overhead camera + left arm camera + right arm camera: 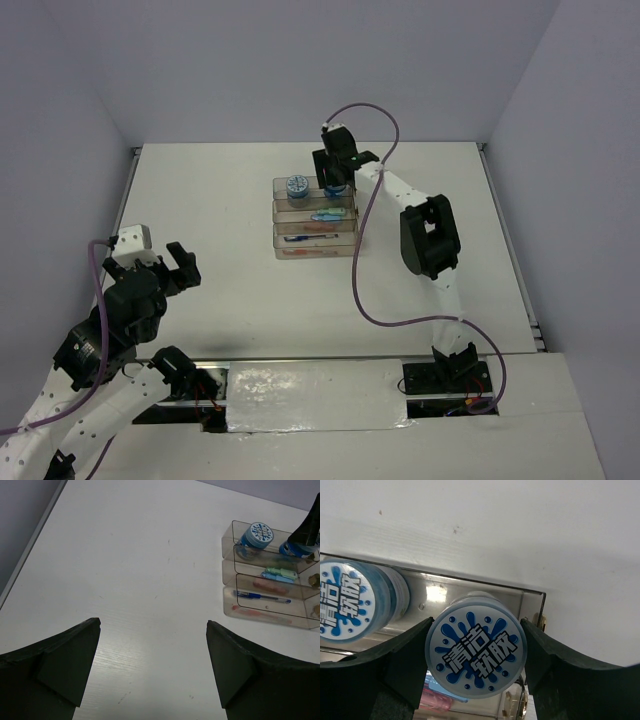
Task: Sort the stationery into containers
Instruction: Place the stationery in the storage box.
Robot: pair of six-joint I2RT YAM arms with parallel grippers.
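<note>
The robot's right gripper needs to release the second jar in the far tray's right end (335, 194) (477, 617), next to the standing jar with the blue-white pattern.
The clear stepped rack (279, 214) stands at the table's far middle. One blue-white patterned jar (297, 186) stands in its far tray; it also shows in the right wrist view (347, 602). My right gripper (335, 183) is shut on the second jar (475, 647) and holds it upright over the right end of that far tray (470, 584). The middle tray holds green (280, 571), blue and pink (267, 585) sticks. The near tray holds a blue pen (262, 596) and a red pen (260, 614). My left gripper (180, 265) is open and empty over bare table, left of the rack.
The table's raised left edge (128, 190) and right edge (500, 220) border the white surface. The right arm's purple cable (360, 290) loops over the table just right of the rack.
</note>
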